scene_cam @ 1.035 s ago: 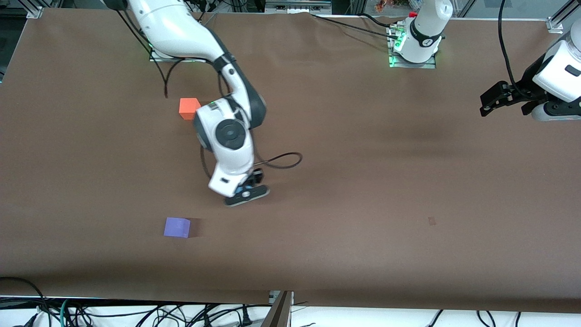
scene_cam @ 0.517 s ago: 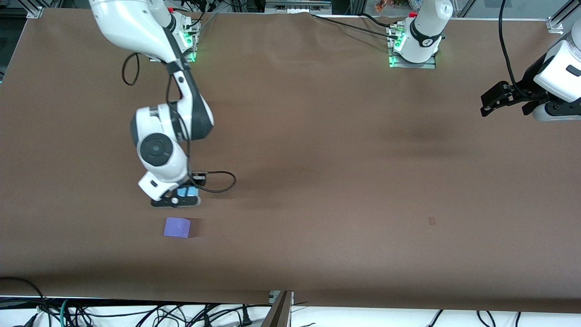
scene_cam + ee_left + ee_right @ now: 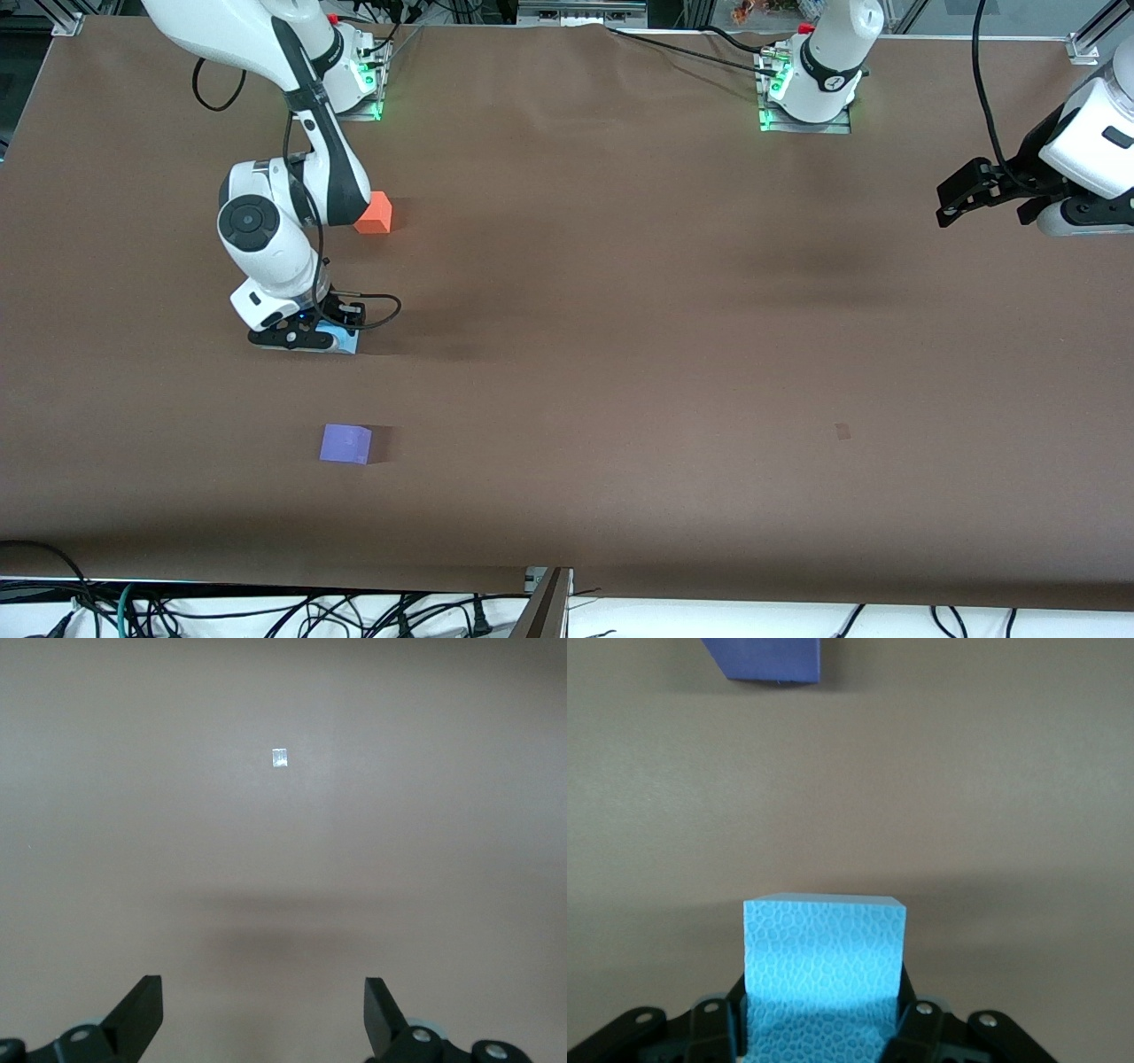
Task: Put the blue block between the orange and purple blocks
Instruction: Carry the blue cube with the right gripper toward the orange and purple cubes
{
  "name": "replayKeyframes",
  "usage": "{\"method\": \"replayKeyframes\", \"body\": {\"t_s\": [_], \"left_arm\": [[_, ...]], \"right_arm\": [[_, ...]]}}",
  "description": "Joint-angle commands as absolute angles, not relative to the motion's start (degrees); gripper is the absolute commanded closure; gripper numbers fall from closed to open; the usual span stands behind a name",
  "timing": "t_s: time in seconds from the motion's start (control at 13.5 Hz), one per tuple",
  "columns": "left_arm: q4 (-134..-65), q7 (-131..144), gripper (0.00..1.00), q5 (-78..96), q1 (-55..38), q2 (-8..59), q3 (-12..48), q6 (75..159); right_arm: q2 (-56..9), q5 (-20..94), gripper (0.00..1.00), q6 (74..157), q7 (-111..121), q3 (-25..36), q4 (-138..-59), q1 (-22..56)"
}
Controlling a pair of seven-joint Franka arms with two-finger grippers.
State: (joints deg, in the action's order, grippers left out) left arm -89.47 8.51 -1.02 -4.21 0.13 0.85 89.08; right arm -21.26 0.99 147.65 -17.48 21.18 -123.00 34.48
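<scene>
Next, I let go of the blue block with my right gripper on the table, midway (image 3: 359, 334) (image 3: 741, 992) along the line from the orange block to the purple block. The blue block is now held low over the table.
My right gripper (image 3: 306, 339) is shut on the blue block (image 3: 341, 340), low over the table between the orange block (image 3: 376, 213) and the purple block (image 3: 345, 443). In the right wrist view the blue block (image 3: 824, 957) sits between the fingers, with the purple block (image 3: 766, 660) on the table past it. The orange block is partly hidden by the right arm's wrist in the front view. My left gripper (image 3: 961, 197) is open and empty, waiting in the air at the left arm's end of the table; its fingertips (image 3: 142, 1010) show over bare table.
The brown table (image 3: 673, 372) carries a small pale mark (image 3: 842, 431) toward the left arm's end, which also shows in the left wrist view (image 3: 280, 757). Cables (image 3: 266, 611) hang under the table's front edge.
My right arm has swung toward its own end of the table with the blue block, from the middle to between the orange and purple blocks, and come lower. The left arm has not moved.
</scene>
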Motion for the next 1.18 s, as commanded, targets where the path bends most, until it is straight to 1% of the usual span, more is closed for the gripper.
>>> {"method": "replayKeyframes", "body": {"t_s": [0.0, 0.3, 0.52, 1.11], "left_arm": [[-87.54, 8.88, 0.00, -2.20, -5.10, 1.05, 0.88, 88.24], [-87.54, 8.88, 0.00, -2.20, -5.10, 0.97, 0.97, 88.24], [-87.63, 8.88, 0.00, -2.20, -5.10, 0.97, 0.97, 88.24], [-87.63, 8.88, 0.00, -2.20, -5.19, 1.05, 0.97, 88.24]], "right_arm": [[-19.07, 1.23, 0.84, 150.55, -18.73, 21.01, -125.86, 35.33], [-20.47, 0.97, 0.84, 157.13, -15.57, 20.83, -127.87, 35.59], [-21.53, 0.97, 0.84, 160.39, -13.36, 20.83, -129.28, 35.51], [-21.97, 1.05, 0.83, 160.40, -13.27, 19.34, -129.37, 35.51]]}}
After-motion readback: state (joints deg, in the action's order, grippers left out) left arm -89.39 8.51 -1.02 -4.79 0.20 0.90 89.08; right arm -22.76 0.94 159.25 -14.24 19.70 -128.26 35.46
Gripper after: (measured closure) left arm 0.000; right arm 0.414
